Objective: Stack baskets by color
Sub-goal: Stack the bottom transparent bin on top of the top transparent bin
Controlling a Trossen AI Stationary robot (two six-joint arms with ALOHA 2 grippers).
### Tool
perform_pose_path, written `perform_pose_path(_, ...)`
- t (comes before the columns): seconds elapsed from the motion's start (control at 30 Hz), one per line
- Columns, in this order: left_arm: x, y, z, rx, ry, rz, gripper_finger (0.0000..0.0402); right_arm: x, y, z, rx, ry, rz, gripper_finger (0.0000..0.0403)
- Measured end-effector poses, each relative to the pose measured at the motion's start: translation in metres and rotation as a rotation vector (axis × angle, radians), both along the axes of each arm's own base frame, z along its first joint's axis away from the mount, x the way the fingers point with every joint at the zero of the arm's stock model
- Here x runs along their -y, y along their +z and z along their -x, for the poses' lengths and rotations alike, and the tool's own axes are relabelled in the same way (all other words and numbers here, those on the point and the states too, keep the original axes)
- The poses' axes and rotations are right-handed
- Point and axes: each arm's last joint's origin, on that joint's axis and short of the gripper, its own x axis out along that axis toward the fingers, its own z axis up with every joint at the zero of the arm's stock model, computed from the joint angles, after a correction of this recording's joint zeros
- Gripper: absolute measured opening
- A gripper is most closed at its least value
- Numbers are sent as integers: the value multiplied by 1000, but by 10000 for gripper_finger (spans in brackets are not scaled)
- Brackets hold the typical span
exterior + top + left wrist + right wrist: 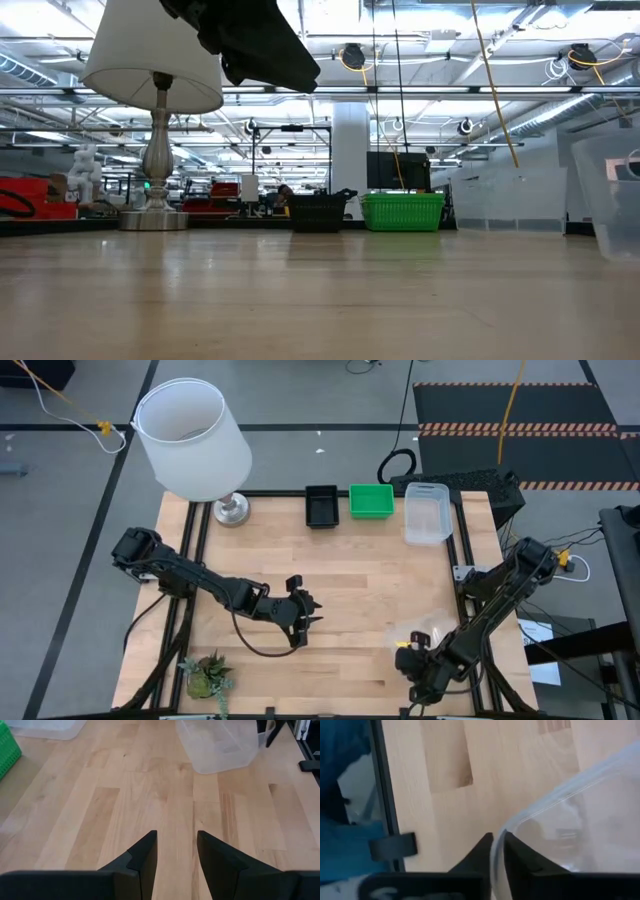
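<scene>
The robot's right gripper is pinching the clear basket at its rounded corner, so it should open, turn and grip the basket rim's straight side point(570, 788) before it lifts the basket.
Along the table's far edge stand a black basket point(321, 506), a green basket point(371, 500) and a clear basket point(428, 512), each on its base. A second clear basket point(424, 630) sits near the table's front right, with my right gripper point(412, 650) shut on its rim. This basket also shows in the left wrist view point(220, 745) and at the right of the low view point(610, 200). My left gripper point(312, 608) hovers open over the middle of the table, nothing between its fingers point(145, 855). My right gripper point(498, 840) pinches the clear basket's rim point(496, 851) at a rounded corner, one finger outside the wall and one finger point(525, 857) inside it. The fingers come steeply from above, from the table's near right side. The basket's base appears to rest on the table.
A big white lamp point(192, 440) stands at the far left corner and a small potted plant point(207, 675) at the near left corner. Bare wood point(360, 580) lies between the far row of baskets and the grippers.
</scene>
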Motion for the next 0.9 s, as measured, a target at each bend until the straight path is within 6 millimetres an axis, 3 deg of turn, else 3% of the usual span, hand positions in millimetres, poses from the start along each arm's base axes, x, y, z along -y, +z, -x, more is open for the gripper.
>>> perform_pose_path(0.1, 0, 0, 0, 0, 0, 0, 141, 2, 2, 2, 3, 82, 26, 10)
perform_pose_path(0.67, 1, 5, -3, 56, -15, -4, 141, 6, 3, 3, 93, 620, 204, 7)
perform_pose_path(0.77, 1, 5, -4, 64, -19, -7, 141, 8, 3, 3, 77, 601, 207, 8)
perform_pose_path(0.9, 1, 5, -4, 63, -19, -7, 141, 12, 2, 4, 13, 429, 189, 21)
